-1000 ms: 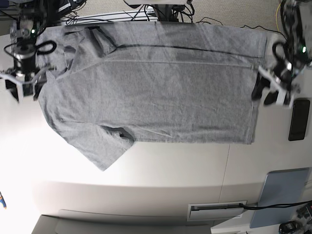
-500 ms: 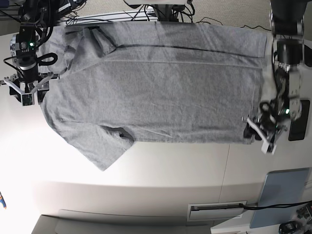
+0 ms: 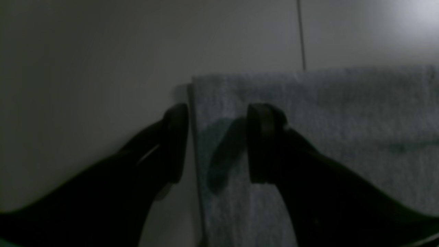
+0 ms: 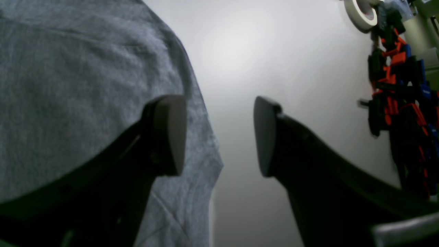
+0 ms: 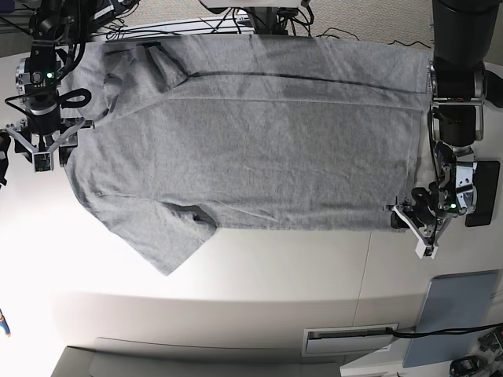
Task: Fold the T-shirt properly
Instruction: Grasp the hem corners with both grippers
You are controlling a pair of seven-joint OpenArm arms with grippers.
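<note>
The far sleeve's outer edge (image 5: 115,217) (image 4: 171,30), close to where it meets the shoulder of the grey T-shirt, will be gripped by my right gripper.
The grey T-shirt (image 5: 251,133) lies spread flat on the white table, plain side up, with one sleeve (image 5: 169,243) pointing toward the near edge. My left gripper (image 5: 409,229) is open at the shirt's near hem corner. In the left wrist view this gripper (image 3: 217,144) straddles the hem edge, one finger on bare table and the other over the T-shirt (image 3: 325,113). My right gripper (image 5: 49,157) is open beside the shoulder edge. The right wrist view shows that gripper (image 4: 219,135) with one finger over the T-shirt (image 4: 85,85) and one over the table.
A black phone (image 5: 481,192) lies just right of the left arm. A blue-grey pad (image 5: 460,314) sits at the near right. Cables (image 5: 236,20) run along the back edge. Red, blue and black parts (image 4: 394,85) and a tape roll (image 4: 363,13) lie beyond the right gripper.
My left arm has swung from the middle of the hem down to its near corner. The right gripper has shifted slightly toward the shoulder edge. Both stay open.
</note>
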